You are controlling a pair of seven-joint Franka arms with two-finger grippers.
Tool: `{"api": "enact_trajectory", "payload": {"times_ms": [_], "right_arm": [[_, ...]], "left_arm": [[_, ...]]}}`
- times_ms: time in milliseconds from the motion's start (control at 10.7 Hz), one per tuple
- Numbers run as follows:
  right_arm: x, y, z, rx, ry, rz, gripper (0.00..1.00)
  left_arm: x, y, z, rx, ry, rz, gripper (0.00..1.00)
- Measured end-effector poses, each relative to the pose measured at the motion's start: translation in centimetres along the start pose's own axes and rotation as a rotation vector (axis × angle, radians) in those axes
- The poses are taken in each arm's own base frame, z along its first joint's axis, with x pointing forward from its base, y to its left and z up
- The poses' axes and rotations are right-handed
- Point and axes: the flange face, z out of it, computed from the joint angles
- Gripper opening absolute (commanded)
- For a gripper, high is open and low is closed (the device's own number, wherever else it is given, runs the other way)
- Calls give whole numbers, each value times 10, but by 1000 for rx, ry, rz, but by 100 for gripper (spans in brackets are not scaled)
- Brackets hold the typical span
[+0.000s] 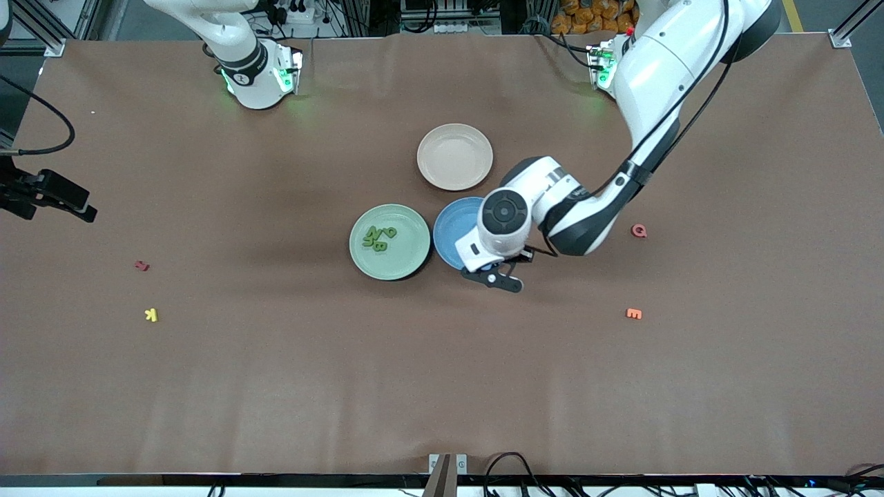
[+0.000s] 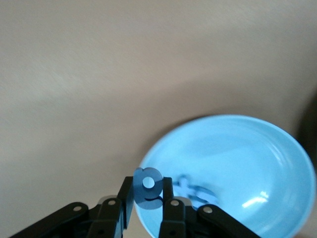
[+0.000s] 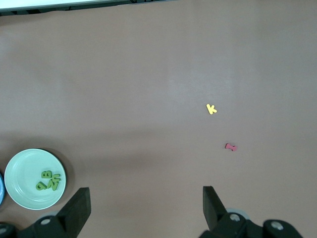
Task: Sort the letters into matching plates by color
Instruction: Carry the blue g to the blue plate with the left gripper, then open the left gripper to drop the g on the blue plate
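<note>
I should use my left gripper to set the blue letter down on the blue plate's side (image 1: pixel 469 219) (image 2: pixel 235 211) that is nearest to the beige-pink plate.
My left gripper (image 1: pixel 494 275) is shut on a small blue letter (image 2: pixel 148 194) and holds it over the rim of the blue plate (image 1: pixel 450 231). In the left wrist view the gripper (image 2: pixel 147 191) hangs at the edge of the blue plate (image 2: pixel 247 158), with other blue letters (image 2: pixel 195 192) lying in it. The pale green plate (image 1: pixel 407 259) sits beside the blue one and holds several green letters (image 1: pixel 379 237). My right gripper (image 1: pixel 52 197) waits open and empty over the right arm's end of the table. Its wrist view (image 3: pixel 146 208) shows the green plate (image 3: pixel 20 171) with the green letters (image 3: pixel 48 181).
A beige-pink plate (image 1: pixel 455 157) lies farther from the camera than the blue plate. A red letter (image 1: pixel 639 231) and an orange E (image 1: pixel 633 314) lie toward the left arm's end. A red letter (image 1: pixel 141 265) and a yellow K (image 1: pixel 151 315) lie toward the right arm's end.
</note>
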Motion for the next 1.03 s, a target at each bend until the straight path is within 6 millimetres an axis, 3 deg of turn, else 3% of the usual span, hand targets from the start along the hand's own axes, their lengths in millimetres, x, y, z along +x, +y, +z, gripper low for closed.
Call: {"api": "enact_trajectory", "payload": {"times_ms": [375,656,938,1031], "right_arm": [[0,0,1,0,-1,0,100],[0,0,1,0,-1,0,100],[0,0,1,0,-2,0,100],[0,0,1,0,-2,0,100]], "left_arm": [[-31,50,-10,-2,-53,0,3],[-46,77,-10,2,-59,-1,16],[-55,93,-7,9,-63,-18,54],[-54,92,-4,10,-67,-20,76]]}}
